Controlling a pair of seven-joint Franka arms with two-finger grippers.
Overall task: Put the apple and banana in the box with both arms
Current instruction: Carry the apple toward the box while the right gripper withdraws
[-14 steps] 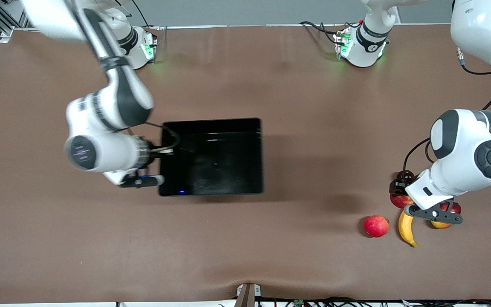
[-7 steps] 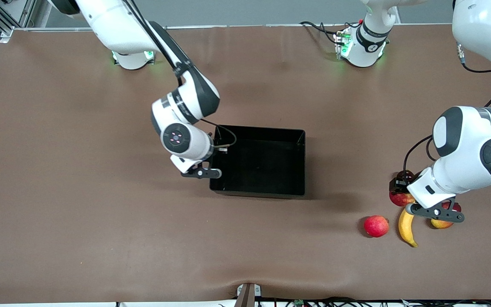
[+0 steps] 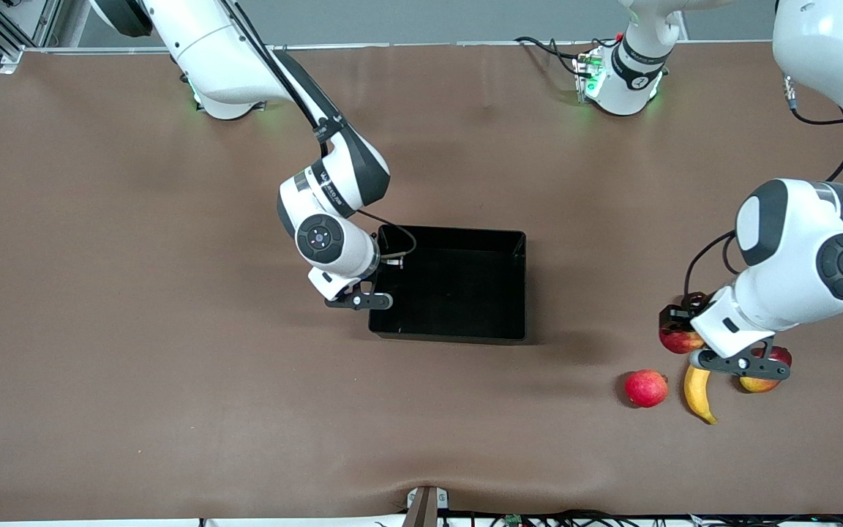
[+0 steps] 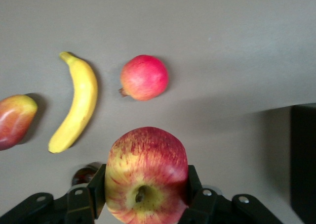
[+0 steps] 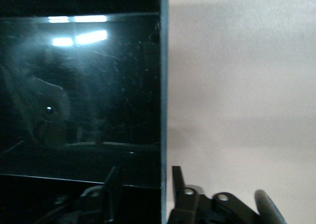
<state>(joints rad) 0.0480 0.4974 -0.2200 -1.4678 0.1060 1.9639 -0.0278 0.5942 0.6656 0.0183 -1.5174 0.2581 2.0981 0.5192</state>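
The left gripper should release the apple, now held beside the yellow banana, inside the black box [image 3: 477, 266] near its far side, away from my right gripper.
The streaked red and yellow apple [image 4: 146, 155] sits between the fingers of my left gripper [image 4: 146, 173], which is shut on it. This is at the left arm's end of the table, where the apple [image 3: 673, 342] shows partly under the left gripper [image 3: 681, 333]. The yellow banana [image 3: 698, 394] lies on the table beside it, nearer the front camera, and the banana [image 4: 76, 103] shows whole in the left wrist view. The black box [image 3: 451, 285] stands mid-table. My right gripper [image 3: 376, 272] is at its wall toward the right arm's end. That right gripper [image 5: 144, 170] is open, fingers astride the box [image 5: 79, 85] wall.
A pinkish-red round fruit [image 3: 645, 388] lies beside the banana, toward the box. A red-yellow mango [image 3: 762, 375] lies at the banana's side away from the box, partly under the left wrist. The box's corner [image 4: 303, 159] shows in the left wrist view.
The right arm carried the box toward the left arm's end and set it down mid-table, then opened its fingers on the wall. The left gripper with the apple shifted slightly toward the box.
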